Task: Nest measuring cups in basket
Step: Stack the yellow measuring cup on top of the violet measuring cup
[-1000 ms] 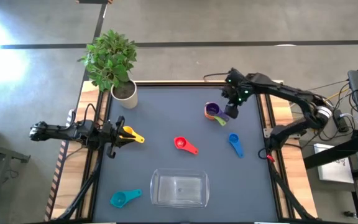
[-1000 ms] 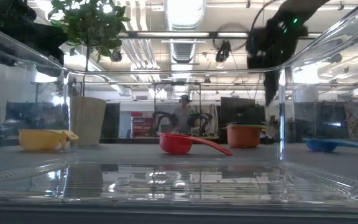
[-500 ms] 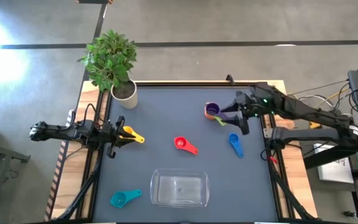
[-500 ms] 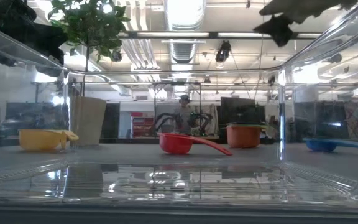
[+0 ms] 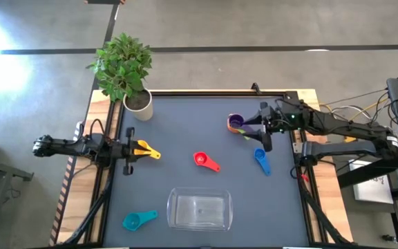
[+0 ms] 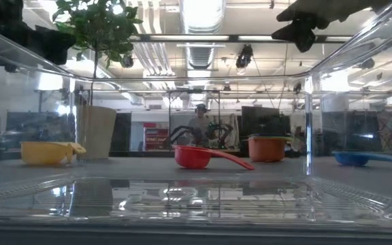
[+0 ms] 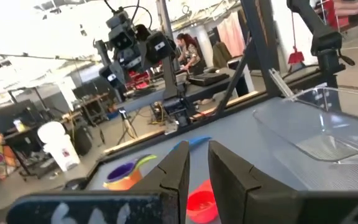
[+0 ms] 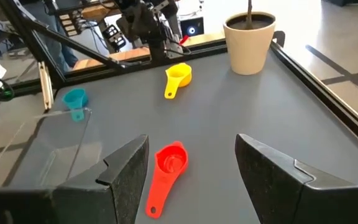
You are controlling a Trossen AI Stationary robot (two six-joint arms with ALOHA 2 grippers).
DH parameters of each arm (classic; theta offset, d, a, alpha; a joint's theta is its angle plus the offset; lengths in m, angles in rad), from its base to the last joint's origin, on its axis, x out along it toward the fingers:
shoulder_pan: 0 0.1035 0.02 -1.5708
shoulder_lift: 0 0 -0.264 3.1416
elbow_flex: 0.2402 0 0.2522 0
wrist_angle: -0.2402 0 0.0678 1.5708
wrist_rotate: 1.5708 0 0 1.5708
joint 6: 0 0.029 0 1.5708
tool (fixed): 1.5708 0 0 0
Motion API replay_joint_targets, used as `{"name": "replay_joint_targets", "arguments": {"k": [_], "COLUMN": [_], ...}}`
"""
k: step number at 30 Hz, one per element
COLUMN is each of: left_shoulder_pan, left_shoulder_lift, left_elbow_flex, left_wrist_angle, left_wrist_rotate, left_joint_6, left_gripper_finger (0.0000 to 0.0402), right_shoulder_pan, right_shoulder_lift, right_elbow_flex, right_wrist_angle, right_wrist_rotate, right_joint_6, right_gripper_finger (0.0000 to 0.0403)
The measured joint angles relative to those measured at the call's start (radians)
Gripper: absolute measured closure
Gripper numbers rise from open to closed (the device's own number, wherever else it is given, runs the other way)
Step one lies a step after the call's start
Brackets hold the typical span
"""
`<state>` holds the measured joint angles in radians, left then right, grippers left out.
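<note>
I need to next move my left gripper over to the yellow cup and close it on the cup's rim [image 5: 147,151] beside its handle, with one finger inside.
The clear basket [image 5: 199,209] stands near the table's front edge, a teal cup [image 5: 138,220] left of it. A red cup [image 5: 204,160] lies mid-table and a blue cup [image 5: 261,159] to its right. A purple cup sits in an orange one with a green handle [image 5: 237,124] at the back right. My right gripper [image 5: 263,133] hangs open just right of that stack, raised above the table [image 8: 191,142]. A yellow cup [image 5: 144,148] lies just in front of my slightly open left gripper [image 5: 128,149], with nothing between the fingers [image 7: 197,168].
A white pot with a green plant [image 5: 138,104] stands at the table's back left corner. Bare grey table surface lies between the cups and the basket. In the room beyond the table a person [image 6: 199,122] shows among stands and equipment.
My right gripper has drawn back from above the stacked cups toward the table's right edge, has risen, and has tipped from pointing down to nearly level. The stack stays in place. My left gripper has rolled about its own axis without moving from its place.
</note>
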<state>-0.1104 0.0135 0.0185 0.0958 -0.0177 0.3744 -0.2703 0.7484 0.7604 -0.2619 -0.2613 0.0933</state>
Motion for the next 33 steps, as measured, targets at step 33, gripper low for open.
{"name": "replay_joint_targets", "arguments": {"k": [33], "left_shoulder_pan": [-0.001], "left_shoulder_lift": [0.488], "left_elbow_flex": [0.551], "left_wrist_angle": [-0.734], "left_wrist_rotate": [-0.485], "left_joint_6": [-1.159], "left_gripper_finger": [0.0361], "right_shoulder_pan": [0.0], "right_shoulder_lift": [-0.008], "right_elbow_flex": [0.003], "right_wrist_angle": [0.081], "right_wrist_rotate": [-0.061], "right_joint_6": [0.004], "right_gripper_finger": [0.0174]}}
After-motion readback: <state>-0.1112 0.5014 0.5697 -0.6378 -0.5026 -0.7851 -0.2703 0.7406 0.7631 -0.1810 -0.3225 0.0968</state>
